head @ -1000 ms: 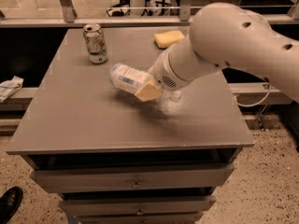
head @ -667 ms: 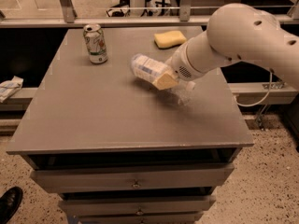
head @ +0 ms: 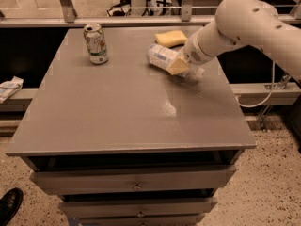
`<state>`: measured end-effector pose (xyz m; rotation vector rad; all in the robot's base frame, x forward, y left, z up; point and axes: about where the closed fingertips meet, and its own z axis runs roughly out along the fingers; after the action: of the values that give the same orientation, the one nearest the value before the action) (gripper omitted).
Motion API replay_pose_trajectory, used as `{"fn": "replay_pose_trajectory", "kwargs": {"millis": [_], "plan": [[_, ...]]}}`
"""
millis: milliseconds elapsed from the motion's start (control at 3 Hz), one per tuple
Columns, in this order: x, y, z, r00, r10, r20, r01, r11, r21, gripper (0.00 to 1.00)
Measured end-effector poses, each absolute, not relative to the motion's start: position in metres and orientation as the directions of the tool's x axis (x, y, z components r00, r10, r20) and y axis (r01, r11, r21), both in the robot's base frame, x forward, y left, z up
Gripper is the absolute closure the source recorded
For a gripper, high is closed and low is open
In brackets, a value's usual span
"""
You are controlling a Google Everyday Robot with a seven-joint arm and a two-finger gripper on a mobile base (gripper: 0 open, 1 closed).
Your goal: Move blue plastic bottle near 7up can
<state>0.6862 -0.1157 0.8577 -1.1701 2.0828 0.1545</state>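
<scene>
Next, my gripper sets the blue plastic bottle down on the grey table (head: 192,55) just in front of the yellow sponge and lets go.
The 7up can (head: 96,43) stands upright at the far left of the grey table (head: 117,112). The blue plastic bottle (head: 162,57) is tilted on its side, held off the tabletop at the far right-centre. My gripper (head: 180,66) is shut on the blue plastic bottle around its middle, with a tan finger pad (head: 177,68) showing on its near side. The white arm (head: 244,22) reaches in from the right. The bottle is well to the right of the can, apart from it.
A yellow sponge (head: 171,37) lies at the table's far edge, just behind the bottle. Drawers (head: 136,182) sit under the tabletop. A rail runs behind the table. A black shoe (head: 8,206) is on the floor at bottom left.
The gripper has carried the bottle to the right and farther back on the table, toward the sponge. The can has not moved.
</scene>
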Motion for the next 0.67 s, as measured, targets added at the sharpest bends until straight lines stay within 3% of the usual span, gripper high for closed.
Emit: {"fn": "replay_pose_trajectory", "kwargs": {"millis": [667], "plan": [[0.741,-0.154,0.860,-0.366,-0.690,-0.624,-0.769,0.602,-0.215,1.00]]}}
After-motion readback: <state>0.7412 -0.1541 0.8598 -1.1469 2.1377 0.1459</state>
